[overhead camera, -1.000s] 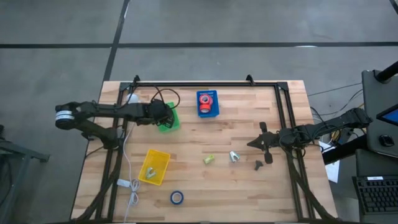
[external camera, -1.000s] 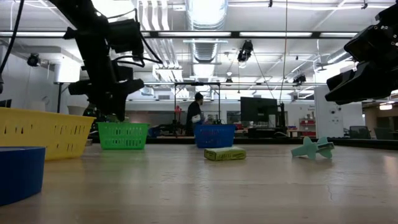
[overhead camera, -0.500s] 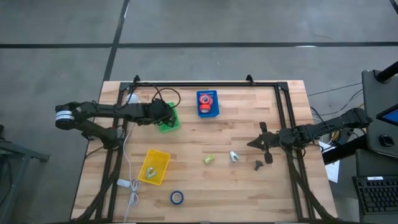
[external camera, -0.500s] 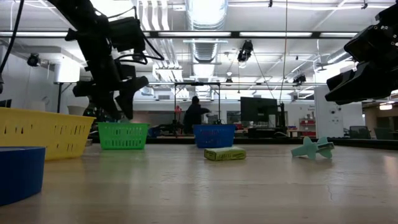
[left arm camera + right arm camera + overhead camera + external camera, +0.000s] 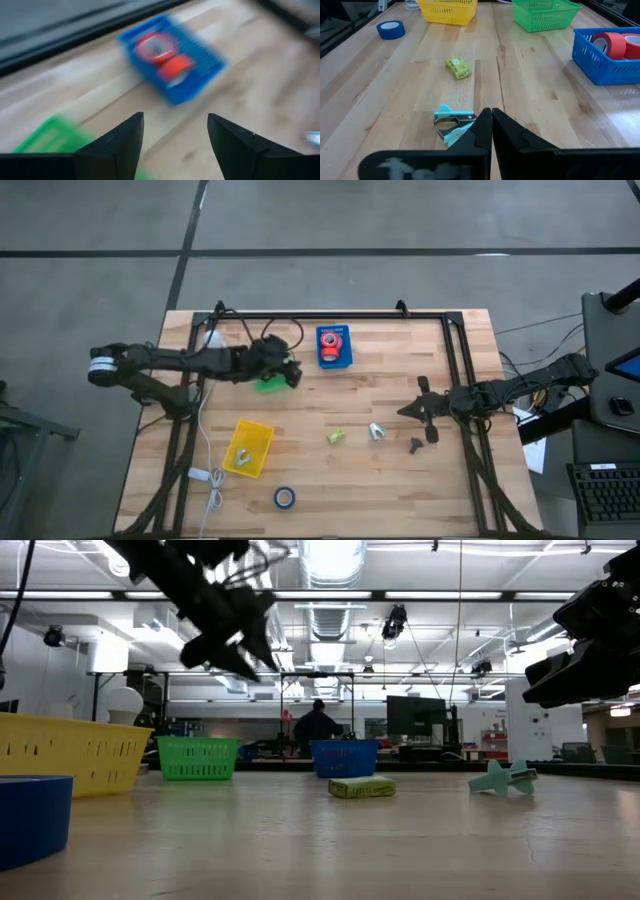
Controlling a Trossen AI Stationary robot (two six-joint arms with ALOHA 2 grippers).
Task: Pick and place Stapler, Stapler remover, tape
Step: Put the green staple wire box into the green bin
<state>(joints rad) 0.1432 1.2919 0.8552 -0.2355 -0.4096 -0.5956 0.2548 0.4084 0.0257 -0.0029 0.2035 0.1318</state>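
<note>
The small yellow-green box lies beside the pale teal stapler remover. Next, my left gripper closes on the long sides (image 5: 335,437) of that box.
My left gripper (image 5: 290,371) (image 5: 175,125) hangs open and empty above the table, at the green bin's (image 5: 266,382) right edge, facing the blue bin (image 5: 172,65). That bin (image 5: 334,347) holds red tape rolls (image 5: 165,57). A blue tape roll (image 5: 285,498) (image 5: 390,29) lies flat near the table's near edge. The pale teal stapler remover (image 5: 377,431) (image 5: 452,122) lies on the wood just ahead of my right gripper (image 5: 408,411) (image 5: 491,120), which is shut and touches nothing.
A yellow bin (image 5: 248,448) with something pale in it stands at the near left. A small yellow-green box (image 5: 336,437) (image 5: 458,67) lies beside the remover, and a small dark object (image 5: 416,444) lies near my right gripper. A white cable (image 5: 205,470) runs along the left side.
My left gripper has risen from over the green bin and swung toward the table's right, toward the blue bin. My right arm has kept still.
</note>
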